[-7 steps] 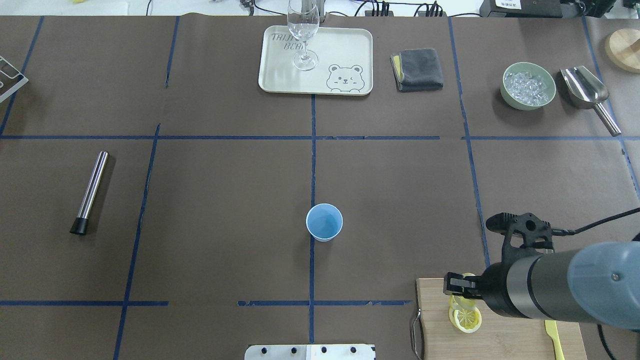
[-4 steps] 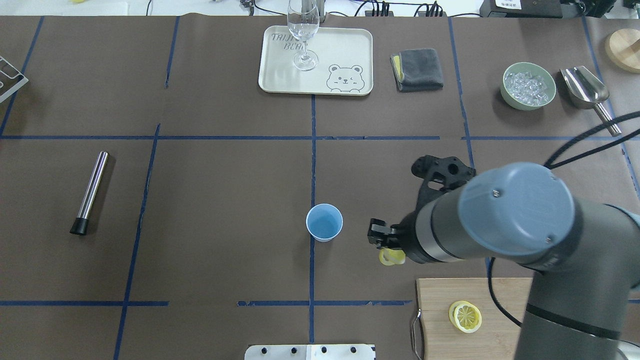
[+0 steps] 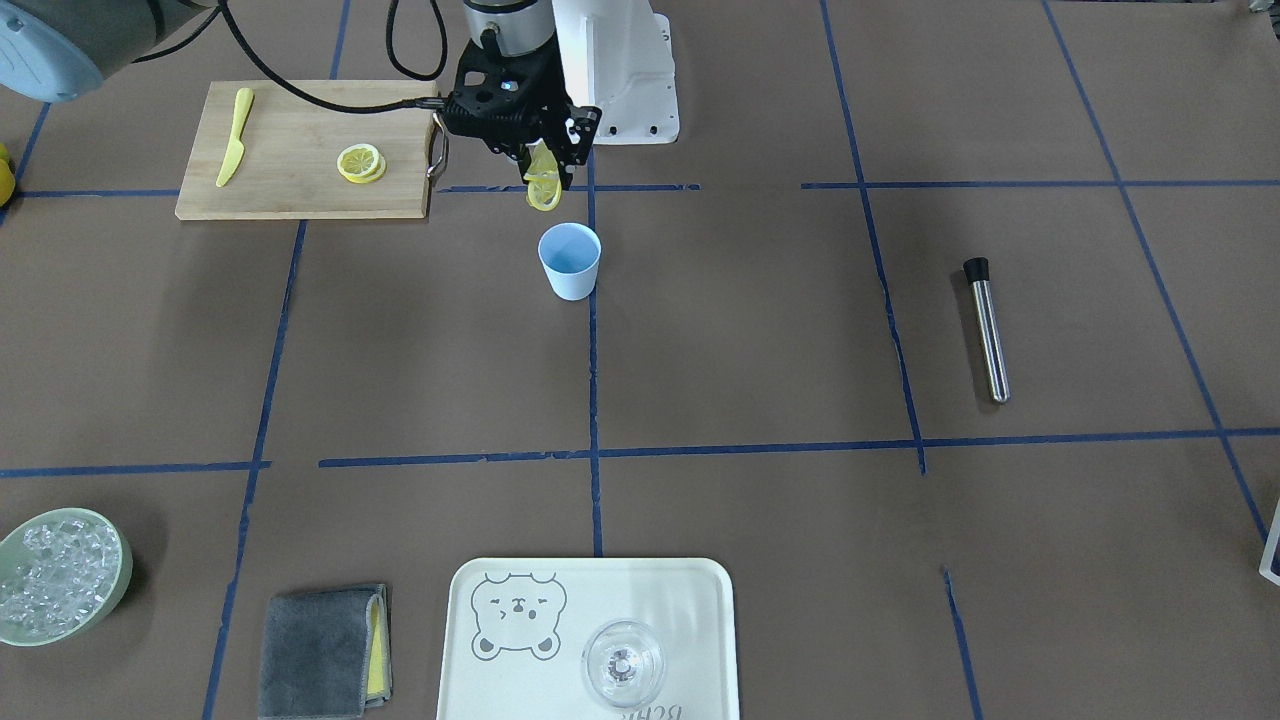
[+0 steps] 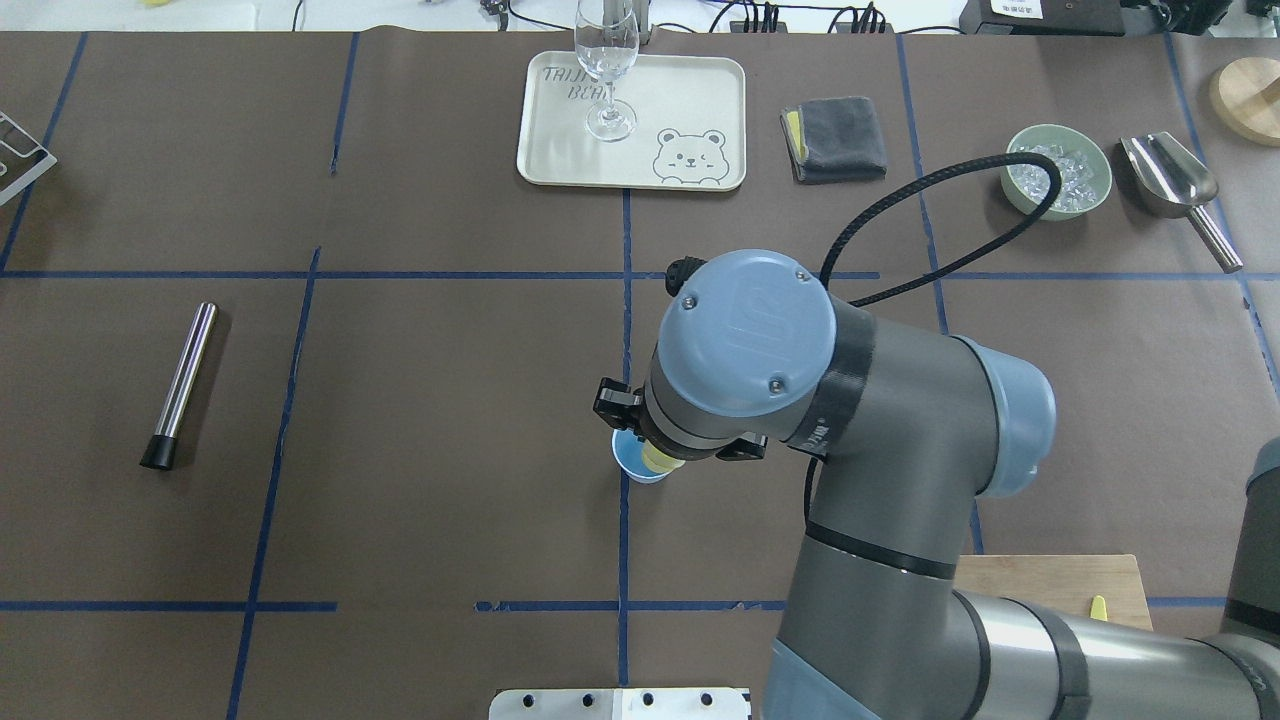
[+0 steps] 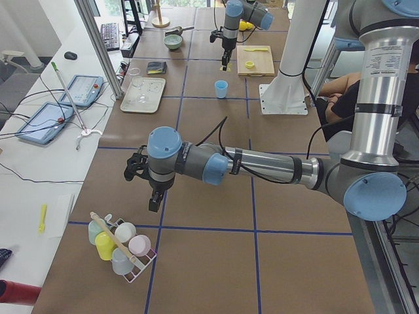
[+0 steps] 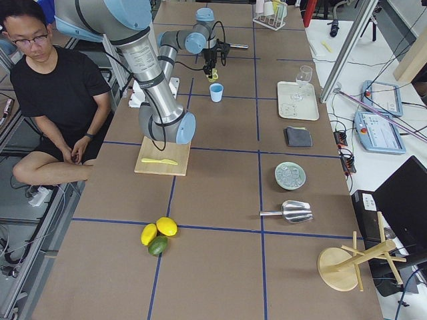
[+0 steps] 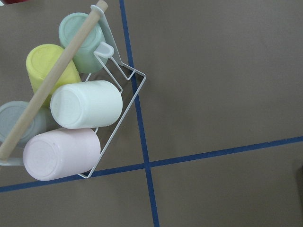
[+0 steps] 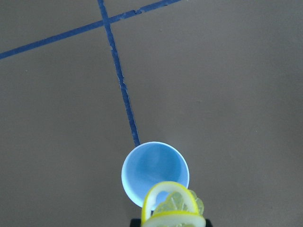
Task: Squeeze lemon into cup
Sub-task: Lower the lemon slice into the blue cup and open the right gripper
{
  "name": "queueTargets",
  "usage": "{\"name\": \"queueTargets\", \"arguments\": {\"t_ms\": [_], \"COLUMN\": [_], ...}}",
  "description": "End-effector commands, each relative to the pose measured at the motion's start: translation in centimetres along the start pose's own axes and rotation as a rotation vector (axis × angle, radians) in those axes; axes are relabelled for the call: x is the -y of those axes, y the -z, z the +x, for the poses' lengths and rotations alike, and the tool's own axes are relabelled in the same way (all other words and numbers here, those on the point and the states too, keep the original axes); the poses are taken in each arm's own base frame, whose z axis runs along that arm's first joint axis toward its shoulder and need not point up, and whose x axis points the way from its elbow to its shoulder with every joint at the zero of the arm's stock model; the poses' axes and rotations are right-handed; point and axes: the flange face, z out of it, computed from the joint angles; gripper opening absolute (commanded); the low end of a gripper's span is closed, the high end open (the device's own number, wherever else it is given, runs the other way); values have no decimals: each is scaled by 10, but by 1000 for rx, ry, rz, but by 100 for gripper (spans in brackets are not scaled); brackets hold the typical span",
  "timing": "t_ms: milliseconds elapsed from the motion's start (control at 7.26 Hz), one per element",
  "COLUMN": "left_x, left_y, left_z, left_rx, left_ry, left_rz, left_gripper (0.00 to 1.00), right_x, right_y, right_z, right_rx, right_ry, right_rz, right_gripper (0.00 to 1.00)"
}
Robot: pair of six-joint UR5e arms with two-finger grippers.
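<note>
My right gripper is holding the lemon slice, which I need to release inside the light-blue cup (image 3: pixel 572 260) (image 8: pixel 155 176) that is on the blue tape line.
The light-blue cup (image 3: pixel 569 262) stands upright near the table's middle on a blue tape line. My right gripper (image 3: pixel 540 165) holds a thin lemon slice (image 3: pixel 543 190), which hangs from the fingers a little above the cup. In the right wrist view the slice (image 8: pixel 173 208) overlaps the near rim of the cup (image 8: pixel 155 172). In the overhead view the wrist hides most of the cup (image 4: pixel 628 462) and the slice (image 4: pixel 660 458). My left gripper (image 5: pixel 153 199) shows only in the exterior left view, above a cup rack, and I cannot tell if it is open.
A wooden board (image 3: pixel 290 200) holds more lemon slices (image 3: pixel 360 163) and a yellow knife (image 3: pixel 232 150). Far side: tray (image 4: pixel 690 100) with a glass (image 4: pixel 606 70), grey cloth (image 4: pixel 838 138), ice bowl (image 4: pixel 1020 200), scoop (image 4: pixel 1170 180). A steel rod (image 4: pixel 180 385) lies left. The rack (image 7: pixel 71 109) holds cups.
My right arm lifted a lemon slice off the board and carried it left across the table to just above the cup. The other slices stayed on the board.
</note>
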Motion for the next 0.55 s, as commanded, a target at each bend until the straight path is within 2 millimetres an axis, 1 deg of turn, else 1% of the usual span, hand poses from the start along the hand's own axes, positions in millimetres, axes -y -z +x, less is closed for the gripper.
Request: {"name": "queueTargets", "arguments": {"t_ms": [0, 138, 276, 413], "left_x": [-1, -1, -1, -1], "left_y": [-1, -1, -1, -1], "left_z": [-1, -1, -1, -1], "left_rx": [0, 0, 0, 0], "left_ry": [0, 0, 1, 1], "left_rz": [0, 0, 0, 0], "left_gripper": [100, 100, 100, 100], "right_x": [7, 8, 11, 11], "right_y": [-18, -26, -37, -46], "right_z": [-16, -20, -34, -33], "right_rx": [-36, -51, -55, -55], "right_ry": [17, 22, 21, 22], "right_rz": [23, 23, 24, 22], "right_gripper": [49, 49, 49, 49]}}
